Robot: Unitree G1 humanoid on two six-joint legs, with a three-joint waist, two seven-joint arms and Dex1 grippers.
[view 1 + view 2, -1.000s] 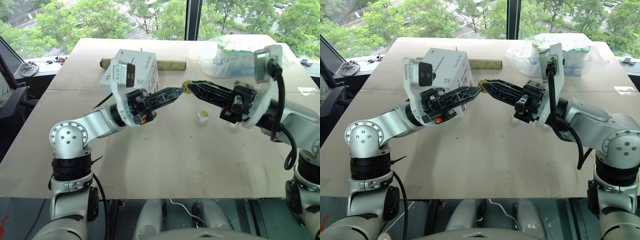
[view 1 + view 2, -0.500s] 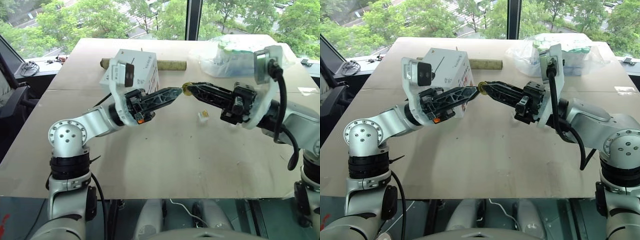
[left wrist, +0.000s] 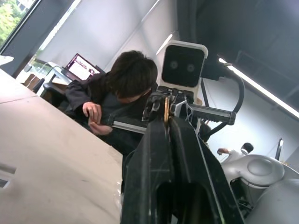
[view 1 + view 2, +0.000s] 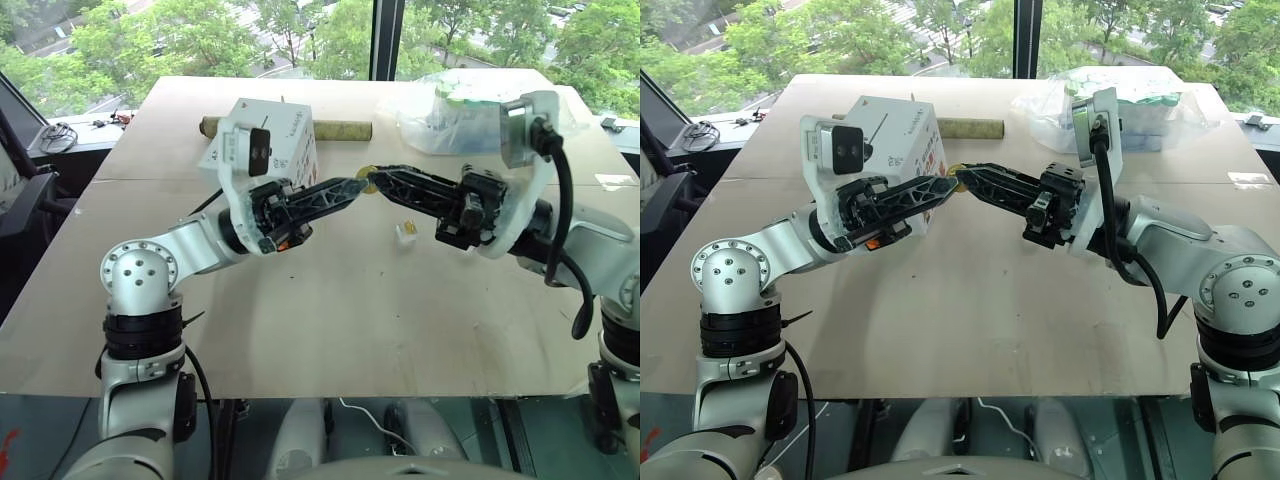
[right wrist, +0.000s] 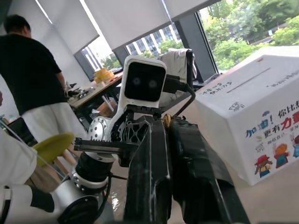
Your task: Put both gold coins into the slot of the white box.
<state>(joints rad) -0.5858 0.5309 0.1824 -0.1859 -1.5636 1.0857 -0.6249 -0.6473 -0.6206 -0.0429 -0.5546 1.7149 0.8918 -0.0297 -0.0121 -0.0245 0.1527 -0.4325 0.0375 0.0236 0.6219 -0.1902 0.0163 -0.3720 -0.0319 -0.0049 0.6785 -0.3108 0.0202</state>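
The robot's left gripper needs to release the gold coin in the dark slot on the white box's top side [image 4: 259,132].
My two grippers meet tip to tip above the middle of the table. One gold coin [image 4: 369,184] stands edge-on between them. My left gripper [image 3: 165,117] is shut on the coin, and my right gripper [image 5: 166,125] is shut on the same coin from the other side. The white box [image 4: 270,135] stands behind my left gripper, with its dark slot [image 5: 254,80] in the top face. A small gold piece, apparently the second coin [image 4: 408,226], rests on a whitish plastic bit on the table below my right gripper.
A brown cardboard tube [image 4: 340,128] lies behind the box. A clear plastic bag [image 4: 455,110] of packs sits at the back right. One person [image 3: 121,93] sits beyond the table and another [image 5: 32,84] stands nearby.
Earlier the left fingertips stopped just short of the coin held by the right gripper. Now they pinch it too. My right hand has moved a little left, bringing the coin to the left fingertips.
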